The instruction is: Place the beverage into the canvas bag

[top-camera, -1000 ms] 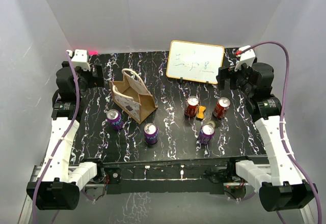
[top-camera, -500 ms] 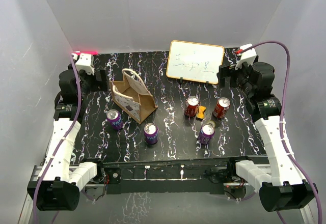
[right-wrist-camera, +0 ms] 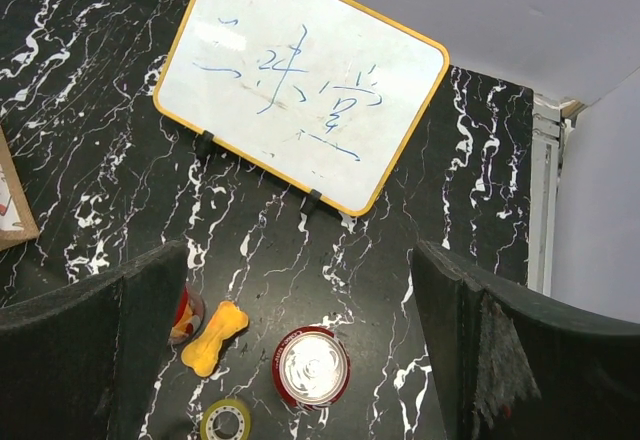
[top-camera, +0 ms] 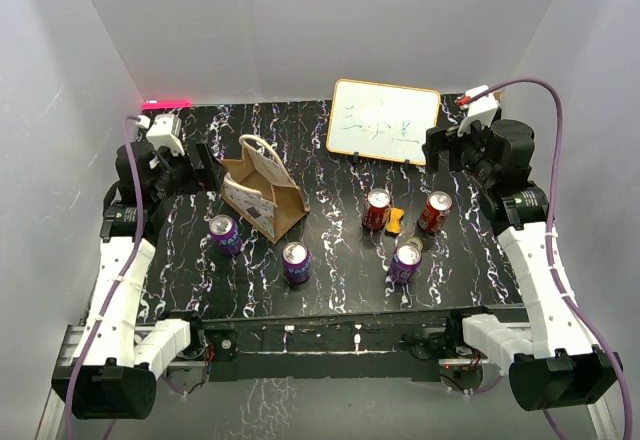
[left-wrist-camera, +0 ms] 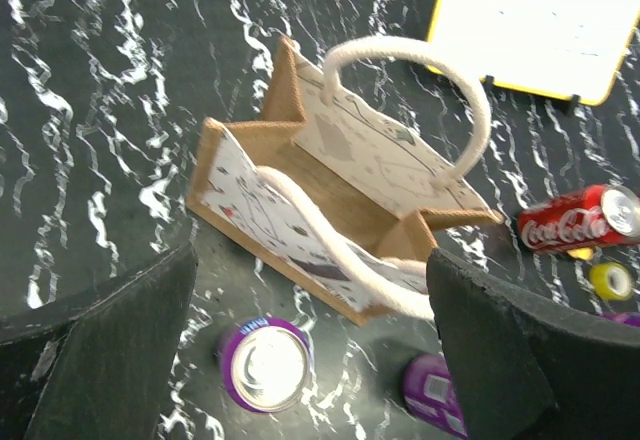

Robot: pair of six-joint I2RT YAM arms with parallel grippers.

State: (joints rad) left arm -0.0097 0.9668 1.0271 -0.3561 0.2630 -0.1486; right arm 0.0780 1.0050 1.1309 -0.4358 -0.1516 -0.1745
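Observation:
The red can stands nearer the canvas bag. My right gripper should close on the upper part (top-camera: 377, 203) of that can.
The canvas bag (top-camera: 262, 197) stands at left centre, tan with cream handles and an open mouth; it also shows in the left wrist view (left-wrist-camera: 340, 215). Three purple cans stand upright (top-camera: 224, 233) (top-camera: 296, 261) (top-camera: 405, 261). Two red cans (top-camera: 377, 209) (top-camera: 435, 212) stand at right centre. My left gripper (top-camera: 205, 165) is open and empty, raised to the left of the bag; between its fingers I see a purple can (left-wrist-camera: 264, 365). My right gripper (top-camera: 440, 150) is open and empty, raised above a red can (right-wrist-camera: 313, 365).
A yellow-framed whiteboard (top-camera: 384, 120) stands at the back. An orange bone-shaped toy (top-camera: 397, 221) lies between the red cans, and a small yellow tape roll (right-wrist-camera: 225, 422) lies near it. White walls enclose the table on three sides.
My left gripper has moved right, closer to the bag. My right gripper has shifted slightly left. The cans and the bag have not moved.

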